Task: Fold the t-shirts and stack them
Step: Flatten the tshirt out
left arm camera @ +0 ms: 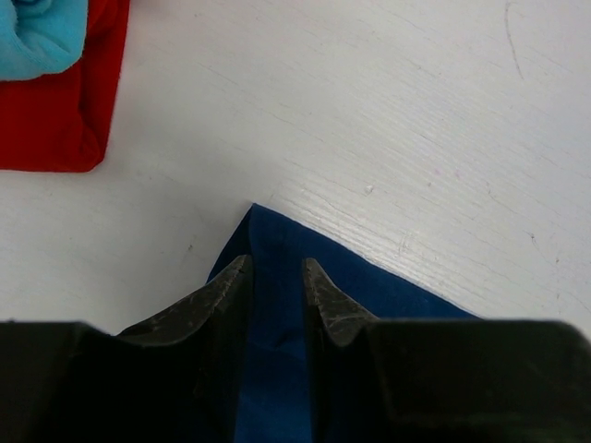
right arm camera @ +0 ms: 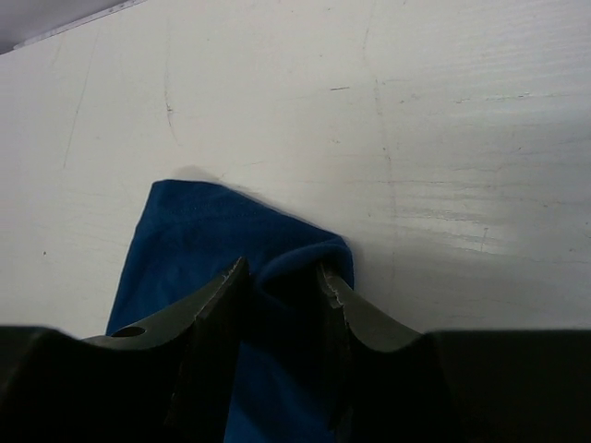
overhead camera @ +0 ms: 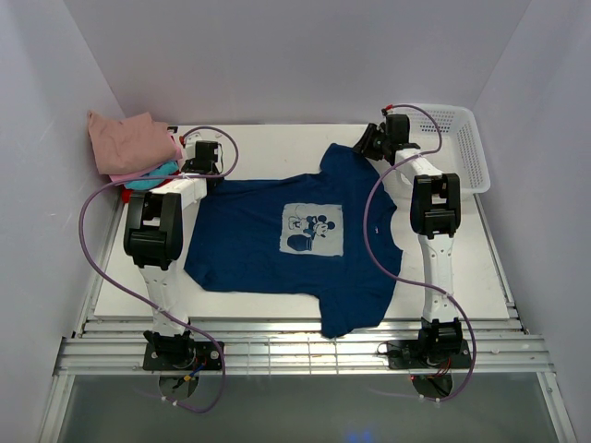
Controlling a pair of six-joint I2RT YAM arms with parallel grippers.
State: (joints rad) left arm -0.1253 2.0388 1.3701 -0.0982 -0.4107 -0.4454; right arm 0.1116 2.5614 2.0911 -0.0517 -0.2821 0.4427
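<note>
Next, my left gripper presses lower and pinches up the hem fabric (left arm camera: 277,303) before lifting, because the navy t-shirt's far hem corner lies flat between its open fingers.
The navy t-shirt (overhead camera: 268,245) lies spread flat on the table, print up, hem to the left and neck to the right. My left gripper (overhead camera: 205,159) sits at its far hem corner (left arm camera: 268,235); the left gripper (left arm camera: 277,269) is open, with flat fabric between its fingers. My right gripper (overhead camera: 367,141) is at the far sleeve (right arm camera: 185,231). The right gripper (right arm camera: 282,272) is open too, and a raised fold of the sleeve stands between its fingers. Folded t-shirts are stacked at the far left: pink (overhead camera: 134,138) on teal (overhead camera: 152,173) on red (left arm camera: 51,101).
A white mesh basket (overhead camera: 462,138) stands at the far right, just behind the right arm. White walls close in on the left, right and back. The near sleeve (overhead camera: 355,314) hangs over the table's front edge by the rails.
</note>
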